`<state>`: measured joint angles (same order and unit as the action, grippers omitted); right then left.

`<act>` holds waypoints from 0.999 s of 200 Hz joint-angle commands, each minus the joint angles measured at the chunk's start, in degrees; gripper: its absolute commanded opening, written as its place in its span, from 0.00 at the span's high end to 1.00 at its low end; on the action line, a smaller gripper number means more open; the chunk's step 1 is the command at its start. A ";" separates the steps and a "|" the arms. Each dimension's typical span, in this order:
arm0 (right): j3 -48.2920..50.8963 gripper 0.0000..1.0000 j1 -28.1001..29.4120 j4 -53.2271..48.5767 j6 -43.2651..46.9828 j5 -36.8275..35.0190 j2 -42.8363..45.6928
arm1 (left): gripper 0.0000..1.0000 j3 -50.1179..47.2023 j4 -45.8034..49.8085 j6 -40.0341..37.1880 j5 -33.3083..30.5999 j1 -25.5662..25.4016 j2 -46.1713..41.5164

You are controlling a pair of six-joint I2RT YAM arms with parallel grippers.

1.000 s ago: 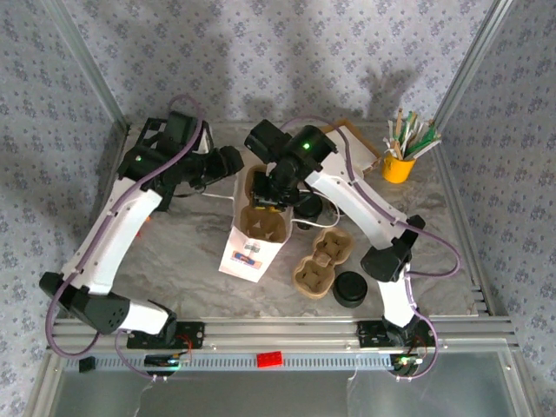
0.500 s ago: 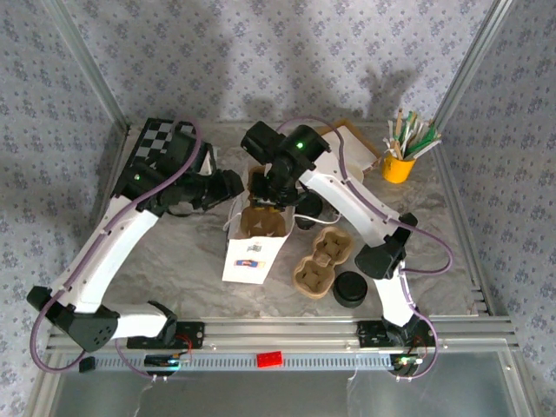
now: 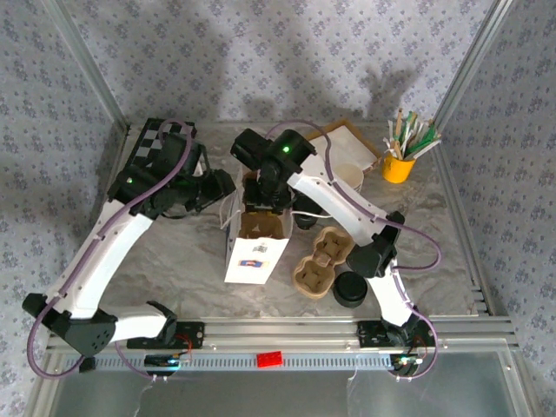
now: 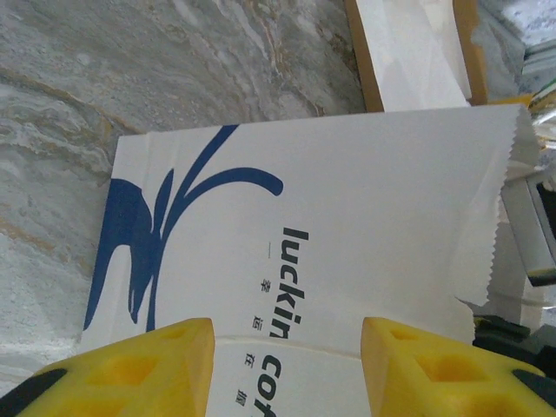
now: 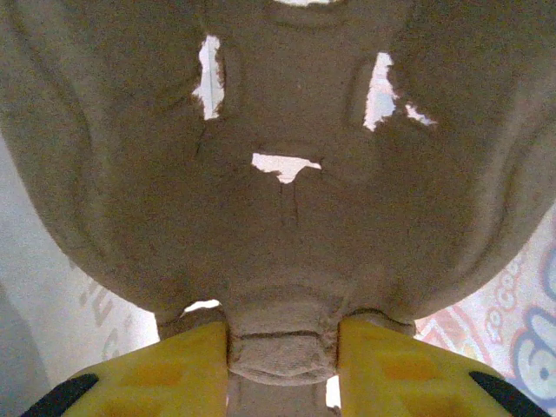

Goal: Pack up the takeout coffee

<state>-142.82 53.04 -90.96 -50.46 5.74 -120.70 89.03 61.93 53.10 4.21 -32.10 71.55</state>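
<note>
The robot's left gripper straddles the white handle over the bag's printed side, so it should back off and pinch the bag's rim [image 4: 488, 271] to steady it for the carrier.
A white paper bag [image 3: 252, 256] with blue print stands open at the table's middle. A brown pulp cup carrier [image 3: 263, 226] sits in its mouth. My right gripper [image 3: 263, 198] reaches down into the bag from behind. In the right wrist view its yellow fingers [image 5: 174, 369] press both sides of the middle tab of the carrier [image 5: 278, 174], so the right gripper [image 5: 282, 352] is shut on it. My left gripper [image 3: 224, 187] is at the bag's left wall. In the left wrist view the left gripper [image 4: 287, 352] is open and holds no part of the bag [image 4: 347, 200]. No coffee cup is in the carrier.
A second pulp carrier [image 3: 321, 261] and a black lid [image 3: 349, 288] lie right of the bag. A yellow cup of stirrers [image 3: 398, 165] and a flat paper bag [image 3: 352, 139] are at the back right. A checkered board [image 3: 156, 143] sits back left. Metal frame posts flank the table.
The left gripper moved slightly left, away from the bag's left wall. The right arm pushed the carrier lower into the bag, which shifted slightly forward.
</note>
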 commanded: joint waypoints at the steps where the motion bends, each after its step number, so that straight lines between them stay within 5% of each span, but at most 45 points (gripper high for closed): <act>1: -2.15 0.63 0.52 -2.84 0.63 -1.50 -0.50 | 0.52 -0.60 1.41 1.04 -0.87 0.80 -1.93; 119: -8.19 0.56 1.01 -4.91 0.40 -1.55 -0.76 | 0.51 1.19 4.42 -0.97 0.98 4.12 -2.29; 200: -8.37 0.56 2.20 -4.42 2.58 -1.29 2.56 | 0.39 6.01 11.13 -2.78 2.08 5.31 -3.46</act>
<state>-149.69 54.28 -91.88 -49.60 4.93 -120.75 91.74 68.51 51.51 5.58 -27.09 70.41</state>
